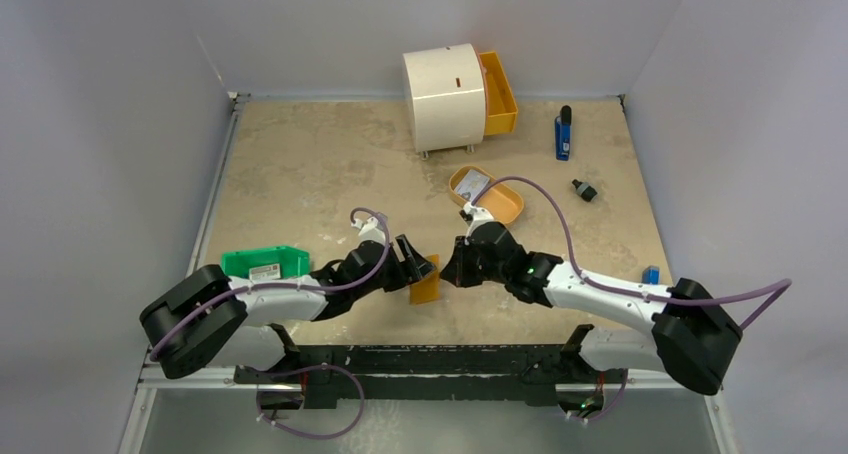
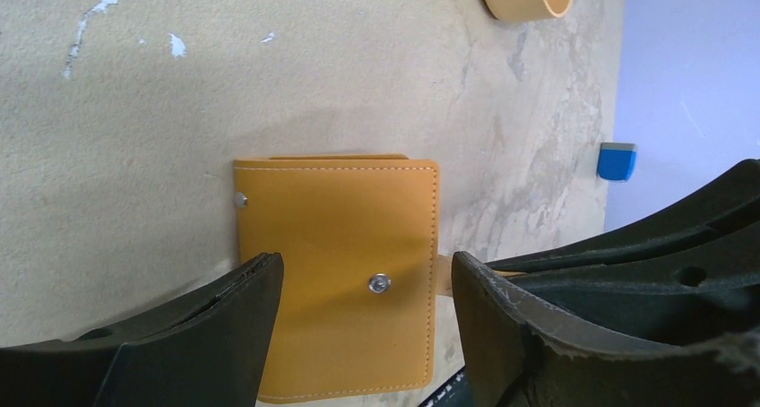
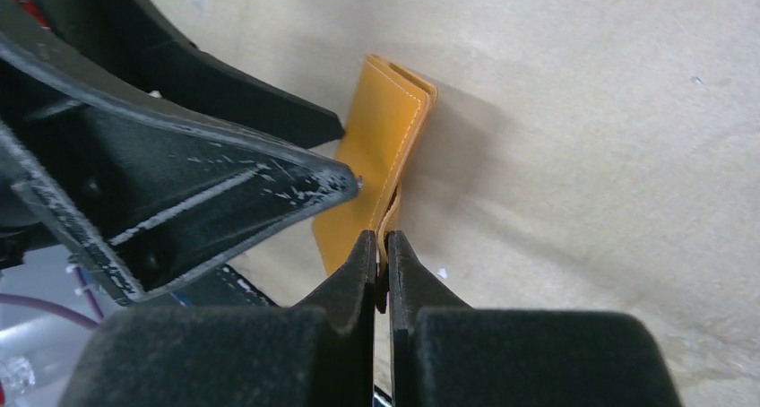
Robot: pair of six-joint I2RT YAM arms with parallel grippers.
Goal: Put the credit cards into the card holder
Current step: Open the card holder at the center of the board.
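Next, my left gripper pinches the cover's edge point(image 2: 434, 223) and pulls the cover open first, because the card holder's cover stays shut while my right gripper holds the card holder's flap.
The card holder point(image 1: 425, 282) is a tan stitched wallet with metal snaps, standing on edge between my two arms near the table's front. My right gripper point(image 3: 381, 241) is shut on a thin flap at its edge point(image 3: 385, 138). My left gripper point(image 2: 366, 272) is open, its fingers on either side of the card holder's snap face point(image 2: 341, 210) without touching it. One pale credit card point(image 1: 474, 183) lies in the orange oval tray point(image 1: 505, 206) behind the arms. In the top view the left gripper point(image 1: 412, 259) and the right gripper point(image 1: 447, 266) nearly meet at the wallet.
A white round drawer unit point(image 1: 445, 96) with an open orange drawer point(image 1: 499, 94) stands at the back. A blue tool point(image 1: 563, 134), a small black part point(image 1: 584, 190) and a blue block point(image 1: 651, 273) lie at the right. A green bin point(image 1: 265, 263) sits at the left.
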